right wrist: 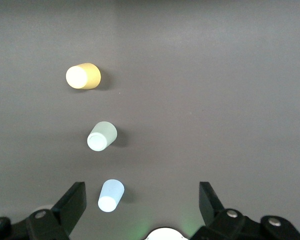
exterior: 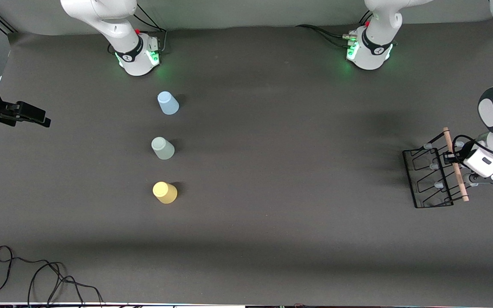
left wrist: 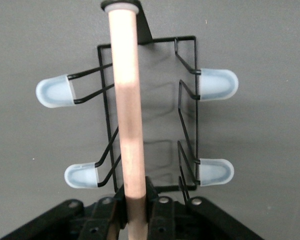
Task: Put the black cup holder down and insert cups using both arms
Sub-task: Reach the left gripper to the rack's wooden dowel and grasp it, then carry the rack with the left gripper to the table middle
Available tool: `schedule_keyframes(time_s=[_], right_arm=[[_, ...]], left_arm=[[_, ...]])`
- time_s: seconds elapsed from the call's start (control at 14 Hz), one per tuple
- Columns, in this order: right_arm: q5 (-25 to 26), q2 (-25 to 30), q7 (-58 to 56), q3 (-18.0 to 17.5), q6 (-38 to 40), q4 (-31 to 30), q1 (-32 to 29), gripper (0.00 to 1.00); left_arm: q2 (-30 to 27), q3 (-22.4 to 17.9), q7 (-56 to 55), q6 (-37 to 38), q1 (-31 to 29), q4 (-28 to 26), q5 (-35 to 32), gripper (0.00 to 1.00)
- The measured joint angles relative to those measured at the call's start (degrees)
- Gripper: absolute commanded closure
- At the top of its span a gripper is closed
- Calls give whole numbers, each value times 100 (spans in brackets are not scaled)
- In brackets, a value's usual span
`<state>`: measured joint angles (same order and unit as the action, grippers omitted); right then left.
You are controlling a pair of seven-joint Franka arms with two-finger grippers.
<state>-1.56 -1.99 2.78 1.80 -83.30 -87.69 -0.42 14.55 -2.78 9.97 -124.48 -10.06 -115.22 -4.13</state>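
Observation:
The black cup holder will go down from my left gripper on the middle of the table (exterior: 253, 156), where I should set it facing the grey-green cup.
The black cup holder (exterior: 428, 179) is at the left arm's end of the table, close to the edge. My left gripper (exterior: 451, 159) is shut on its light wooden rod handle (left wrist: 127, 110); the left wrist view shows the fingers (left wrist: 152, 200) clamped on both sides of the rod, with pale-blue-tipped pegs (left wrist: 217, 84) sticking out beside it. Three cups stand in a row toward the right arm's end: light blue (exterior: 168, 103) nearest the bases, grey-green (exterior: 162, 148), yellow (exterior: 165, 192) nearest the front camera. My right gripper (right wrist: 142, 192) is open and empty, high over the table beside the light blue cup (right wrist: 111, 195).
The two green-lit arm bases (exterior: 137, 55) (exterior: 368, 51) stand along the edge farthest from the front camera. A loose black cable (exterior: 37, 273) lies near the front edge at the right arm's end. The dark table (exterior: 293, 171) stretches between cups and holder.

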Motion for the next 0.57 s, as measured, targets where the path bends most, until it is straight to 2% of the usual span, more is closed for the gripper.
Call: schedule_keyframes(time_s=[0.14,0.29,0.43,0.57], right_arm=[[0,0,0,0,0,0,0,0],[0,0,0,0,0,0,0,0],[0,0,0,0,0,0,0,0],[0,0,0,0,0,0,0,0]], left_arm=[[-34,41,2,95,7,92,0,100],[-139,93,2,696,63,390,0,100],[-306,117,-123,1279,307,701,11,100],[-447,217,-482,1494,622,810,41,100]])
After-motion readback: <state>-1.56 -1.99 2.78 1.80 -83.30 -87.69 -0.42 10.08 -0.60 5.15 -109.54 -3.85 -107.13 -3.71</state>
